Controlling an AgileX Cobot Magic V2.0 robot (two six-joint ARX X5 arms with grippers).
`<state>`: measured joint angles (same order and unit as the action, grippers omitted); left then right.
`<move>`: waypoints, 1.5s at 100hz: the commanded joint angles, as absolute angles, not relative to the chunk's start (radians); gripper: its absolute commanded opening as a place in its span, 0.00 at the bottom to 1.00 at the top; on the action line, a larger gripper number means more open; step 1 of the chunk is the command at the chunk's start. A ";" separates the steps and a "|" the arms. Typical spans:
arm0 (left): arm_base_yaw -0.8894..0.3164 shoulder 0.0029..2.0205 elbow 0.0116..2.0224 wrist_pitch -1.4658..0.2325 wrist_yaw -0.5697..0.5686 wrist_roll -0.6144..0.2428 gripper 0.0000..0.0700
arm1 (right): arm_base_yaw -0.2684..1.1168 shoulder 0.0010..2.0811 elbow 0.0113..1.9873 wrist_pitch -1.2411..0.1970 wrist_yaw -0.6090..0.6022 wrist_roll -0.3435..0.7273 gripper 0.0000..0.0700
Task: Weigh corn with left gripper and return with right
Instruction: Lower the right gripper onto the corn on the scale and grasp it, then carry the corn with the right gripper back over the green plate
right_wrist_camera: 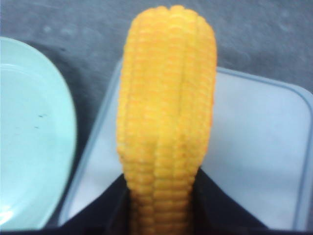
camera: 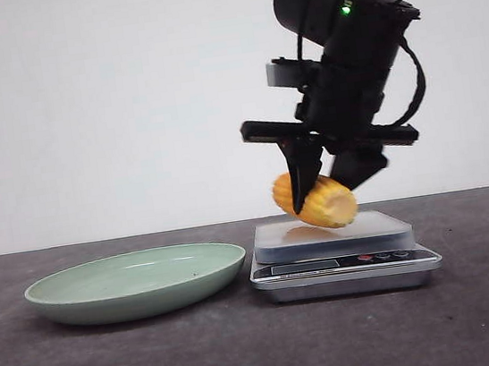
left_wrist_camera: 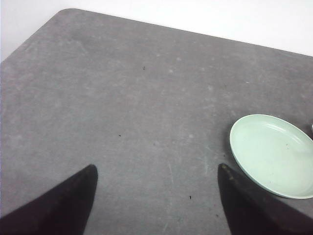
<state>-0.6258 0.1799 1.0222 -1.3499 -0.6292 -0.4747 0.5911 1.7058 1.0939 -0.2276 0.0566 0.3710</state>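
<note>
I will open my right gripper to let go of the corn in the pale green dish, just off its middle (camera: 116, 268), on the part away from the scale.
The corn (camera: 317, 200) is a stubby orange-yellow cob, tilted, held just over the white platform of the scale (camera: 333, 236). My right gripper (camera: 323, 198) comes down from the upper right and is shut on it. In the right wrist view the corn (right_wrist_camera: 166, 112) fills the middle, clamped at its near end between the two black fingers of the right gripper (right_wrist_camera: 164, 196). My left gripper (left_wrist_camera: 157, 167) does not show in the front view. In its wrist view its fingers stand wide apart and empty above bare grey table.
A pale green dish (camera: 136, 283) sits left of the silver scale (camera: 346, 267), close to it. The dish also shows in the left wrist view (left_wrist_camera: 274, 154) and in the right wrist view (right_wrist_camera: 29, 137). The scale platform (right_wrist_camera: 254, 147) lies under the corn.
</note>
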 commanded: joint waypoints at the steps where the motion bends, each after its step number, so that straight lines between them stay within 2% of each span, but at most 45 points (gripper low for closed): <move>1: -0.630 0.177 1.031 -1.339 -0.633 -0.481 0.68 | 0.608 1.687 1.113 -0.202 0.062 0.378 0.00; 19: -0.630 0.177 1.031 -1.338 -0.632 -0.482 0.68 | 0.654 1.623 1.123 -0.157 0.038 0.377 0.00; 39: -0.630 0.177 1.031 -1.338 -0.632 -0.482 0.68 | 0.754 1.637 1.232 -0.160 0.032 0.380 0.00; 69: -0.630 0.177 1.031 -1.310 -0.632 -0.482 0.68 | 0.882 1.813 1.419 -0.157 0.090 0.477 0.00; 93: -0.630 0.177 1.031 -1.311 -0.632 -0.482 0.68 | 0.900 1.964 1.431 -0.169 0.119 0.590 0.00; 110: -0.630 0.177 1.031 -1.313 -0.632 -0.480 0.68 | 0.908 2.030 1.431 -0.180 0.114 0.601 0.00; 114: -0.630 0.177 1.031 -1.314 -0.632 -0.480 0.68 | 0.910 2.036 1.431 -0.184 0.123 0.605 0.04; 118: -0.630 0.177 1.031 -1.317 -0.632 -0.480 0.68 | 0.910 2.037 1.431 -0.190 0.135 0.610 0.12; 133: -0.630 0.177 1.031 -1.318 -0.632 -0.480 0.68 | 0.912 2.041 1.431 -0.179 0.137 0.622 0.61; 141: -0.630 0.177 1.031 -1.316 -0.632 -0.480 0.68 | 0.911 2.041 1.431 -0.171 0.135 0.622 0.69; 150: -0.630 0.177 1.031 -1.316 -0.632 -0.480 0.68 | 0.911 2.041 1.431 -0.163 0.133 0.619 0.69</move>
<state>-0.6258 0.1799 1.0222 -1.3220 -0.6292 -0.4755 0.9001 2.0239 1.4094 -0.1745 0.1314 0.6102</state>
